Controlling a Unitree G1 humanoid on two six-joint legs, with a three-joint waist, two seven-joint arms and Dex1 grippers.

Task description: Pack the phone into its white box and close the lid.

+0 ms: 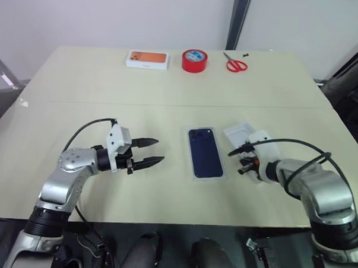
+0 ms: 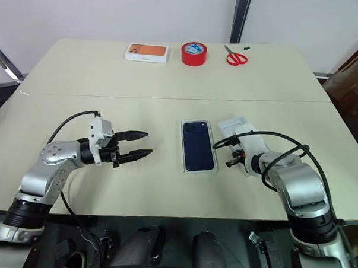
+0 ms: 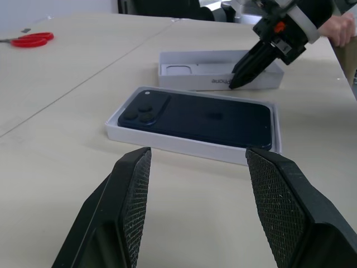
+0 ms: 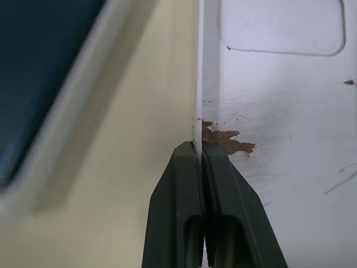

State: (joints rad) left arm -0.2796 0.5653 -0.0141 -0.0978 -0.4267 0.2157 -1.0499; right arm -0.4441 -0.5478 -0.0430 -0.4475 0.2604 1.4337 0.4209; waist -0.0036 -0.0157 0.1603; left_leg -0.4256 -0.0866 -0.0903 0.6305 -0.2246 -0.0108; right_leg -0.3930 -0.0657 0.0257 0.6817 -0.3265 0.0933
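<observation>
I should release the lid on its edge (image 1: 180,148) with my right gripper, against the box side facing my left gripper.
The dark navy phone (image 1: 205,152) lies back up inside the white box (image 1: 208,176) at the middle of the table; its camera cluster is at the far left corner. Just to the right of the box lies the lid (image 1: 237,134), open side up, with a rounded recess showing inside it. My right gripper (image 3: 232,84) points down at the lid's near end. Its fingers (image 4: 178,190) are shut on the lid's thin side wall. My left gripper (image 1: 160,150) hovers open to the left of the box, level and aimed at it, holding nothing.
At the table's far edge stand a white box printed with an orange phone (image 1: 148,59), a red tape roll (image 1: 194,60) and red scissors (image 1: 235,65). A black cable (image 1: 297,143) loops over my right wrist.
</observation>
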